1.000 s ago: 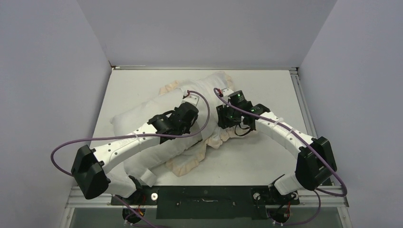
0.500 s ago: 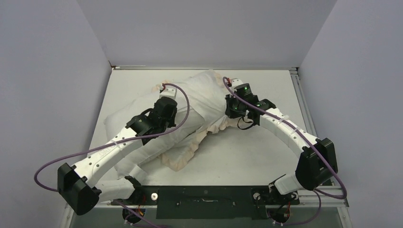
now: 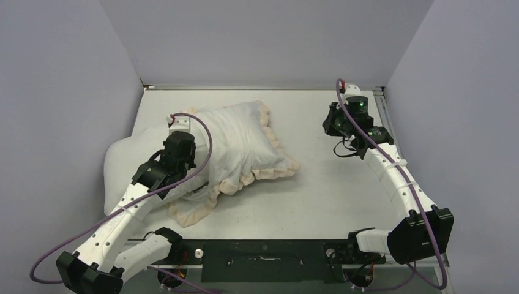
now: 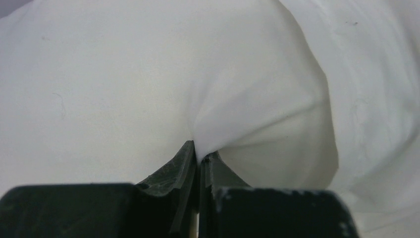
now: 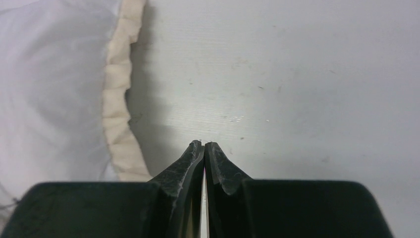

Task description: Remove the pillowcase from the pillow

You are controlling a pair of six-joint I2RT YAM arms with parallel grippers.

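Next, the right gripper will open and then close across the pillowcase's white side (image 3: 215, 171), just behind its front frill.
The pillowcase (image 3: 245, 138), white face up with a cream frill (image 3: 278, 150), lies bunched at the table's middle left. The plain white pillow (image 3: 119, 168) sticks out of it at the left. My left gripper (image 3: 175, 126) sits where the two meet, its fingertips hidden from above. In the left wrist view this gripper (image 4: 199, 153) is shut on a raised fold of smooth white cloth that looks like the pillow (image 4: 99, 89). My right gripper (image 3: 330, 121) hangs shut and empty over bare table at the back right. Its wrist view shows the gripper (image 5: 203, 143) beside the pillowcase (image 5: 49, 84).
The white table (image 3: 330, 184) is closed in by walls on the left, back and right. A metal rail (image 3: 387, 125) runs along the right edge. Purple cables loop off both arms.
My right gripper has come away from the pillowcase's right edge and swung to the back right. My left arm has pulled left, and the pillow and pillowcase have slid left with it.
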